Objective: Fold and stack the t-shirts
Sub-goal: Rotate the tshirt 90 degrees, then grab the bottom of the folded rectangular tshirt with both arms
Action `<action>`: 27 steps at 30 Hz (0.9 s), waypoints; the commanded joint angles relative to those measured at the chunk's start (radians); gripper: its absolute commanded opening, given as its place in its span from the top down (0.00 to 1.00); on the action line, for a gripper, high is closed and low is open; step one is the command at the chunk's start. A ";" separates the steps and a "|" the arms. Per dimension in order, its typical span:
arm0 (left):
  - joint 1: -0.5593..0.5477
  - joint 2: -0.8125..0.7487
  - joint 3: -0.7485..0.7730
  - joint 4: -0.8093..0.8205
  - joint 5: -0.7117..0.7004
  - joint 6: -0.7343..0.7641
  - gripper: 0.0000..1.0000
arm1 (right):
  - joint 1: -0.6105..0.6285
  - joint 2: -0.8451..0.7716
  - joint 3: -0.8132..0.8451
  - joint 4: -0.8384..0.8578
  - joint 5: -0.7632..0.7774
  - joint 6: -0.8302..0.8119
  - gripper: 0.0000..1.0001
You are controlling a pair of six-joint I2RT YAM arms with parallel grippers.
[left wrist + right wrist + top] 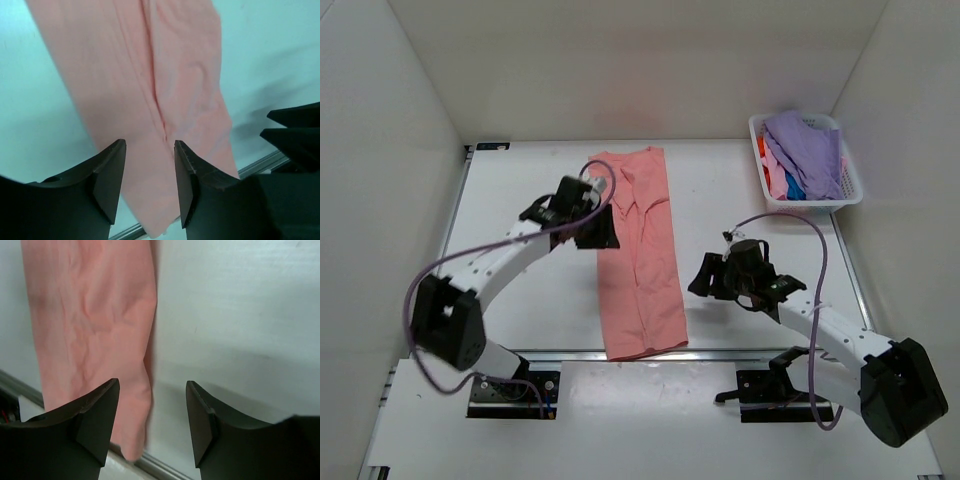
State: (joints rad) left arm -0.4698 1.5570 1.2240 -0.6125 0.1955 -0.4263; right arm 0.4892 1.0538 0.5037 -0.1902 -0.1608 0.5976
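My right gripper needs to next move to close on the basket-side front corner [683, 343] [133, 453] of the salmon-pink t-shirt, beside the metal rail.
A salmon-pink t-shirt [642, 260] lies on the table as a long narrow strip, folded lengthwise, from the back middle to the front edge. It also shows in the left wrist view [150, 85] and the right wrist view [90, 315]. My left gripper [600, 232] is open and empty, just above the strip's left edge near its upper half. My right gripper [705, 275] is open and empty, over bare table to the right of the strip's lower half. Other t-shirts, lavender-purple [805, 150] on top with orange-red and blue under it, lie in a basket.
The white plastic basket [850, 190] stands at the back right corner. White walls close the table on the left, back and right. A metal rail [720, 353] runs along the front edge, with both arm bases below it.
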 commanded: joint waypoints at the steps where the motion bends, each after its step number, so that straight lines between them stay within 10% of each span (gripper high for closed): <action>1: -0.035 -0.163 -0.249 0.037 -0.059 -0.077 0.45 | 0.029 -0.049 -0.039 -0.100 -0.126 -0.029 0.46; 8: -0.176 -0.387 -0.658 0.195 -0.073 -0.288 0.49 | 0.130 -0.063 -0.139 -0.060 -0.152 0.112 0.44; 24: -0.378 -0.360 -0.770 0.277 -0.045 -0.445 0.47 | 0.297 0.080 -0.125 -0.035 -0.132 0.214 0.54; 27: -0.394 -0.403 -0.816 0.290 -0.027 -0.471 0.74 | 0.313 0.092 -0.137 -0.032 -0.144 0.234 0.83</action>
State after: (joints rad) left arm -0.8429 1.1942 0.4580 -0.3267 0.1402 -0.8680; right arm 0.7803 1.1252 0.3779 -0.1871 -0.3122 0.7994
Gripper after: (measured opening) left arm 0.352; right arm 0.256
